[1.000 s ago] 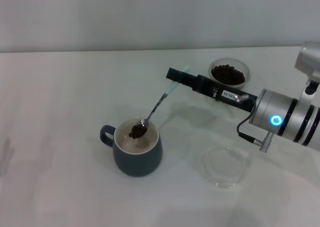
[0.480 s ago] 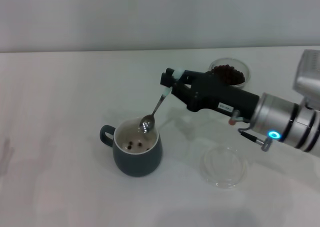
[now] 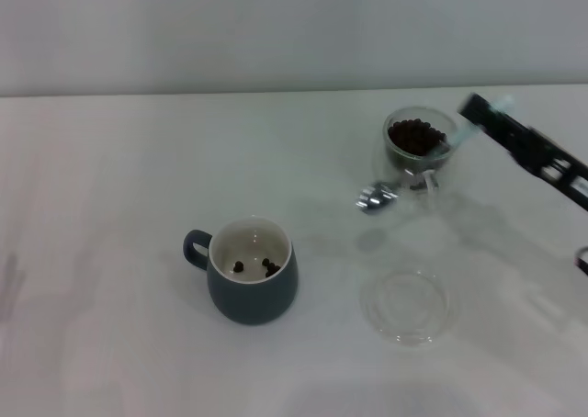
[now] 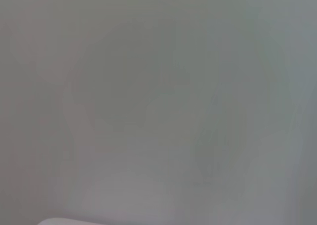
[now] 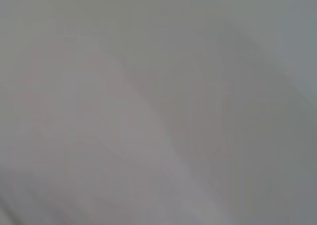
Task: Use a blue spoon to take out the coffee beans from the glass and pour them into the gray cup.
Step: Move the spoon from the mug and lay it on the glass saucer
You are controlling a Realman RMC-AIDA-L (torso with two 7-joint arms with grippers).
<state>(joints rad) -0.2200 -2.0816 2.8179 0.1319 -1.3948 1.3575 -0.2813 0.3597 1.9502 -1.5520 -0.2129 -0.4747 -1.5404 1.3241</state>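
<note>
Next, my right gripper sets the blue spoon down on the flat clear glass dish (image 3: 423,290), so that the handle of the spoon lies over the rim of the dish.
The gray cup (image 3: 250,284) stands at the middle left of the table with a few coffee beans (image 3: 266,267) on its cream inside. The glass (image 3: 421,144), at the back right, holds a heap of dark beans (image 3: 418,136). My right gripper (image 3: 481,113) is to the right of the glass and is shut on the blue spoon's pale handle. The spoon (image 3: 376,197) slants down past the glass, and its silver bowl hangs empty just above the table in front of the glass. The left gripper is out of view. Both wrist views show only blank grey.
A flat clear glass dish (image 3: 407,305) lies on the white table (image 3: 110,206), in front of the glass and right of the gray cup. A plain wall runs along the table's back edge.
The spoon tipped its beans into the gray cup. My right gripper then swung right with the empty spoon, from above the cup to beside the glass, and most of the arm left the picture.
</note>
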